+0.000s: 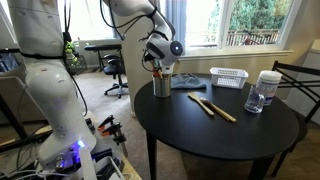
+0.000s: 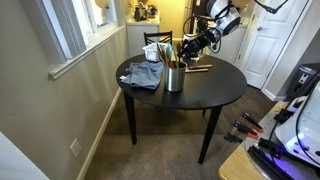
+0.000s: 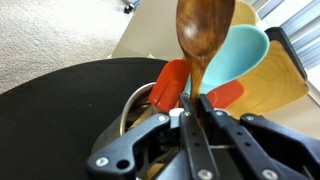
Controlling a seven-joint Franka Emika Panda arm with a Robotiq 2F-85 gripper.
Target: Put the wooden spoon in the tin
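My gripper will let go of the wooden spoon inside the grey metal tin (image 1: 158,78) (image 3: 143,108), so that it ends up beside the red utensil head.
The grey metal tin (image 1: 162,85) stands on the round black table near its edge; it also shows in an exterior view (image 2: 174,78) and under the jaws in the wrist view (image 3: 135,100). My gripper (image 1: 157,60) hangs right above the tin, also seen in an exterior view (image 2: 190,48). In the wrist view my gripper (image 3: 193,110) is shut on the handle of the wooden spoon (image 3: 203,35), whose bowl points up. Red, teal and pale wooden utensil heads stand in the tin beside the spoon.
Two wooden utensils (image 1: 212,107) lie on the table. A white slotted basket (image 1: 229,77) and a clear lidded jar (image 1: 266,88) stand toward the back. A grey cloth (image 2: 143,74) lies on the table. A chair (image 2: 157,43) stands behind the table.
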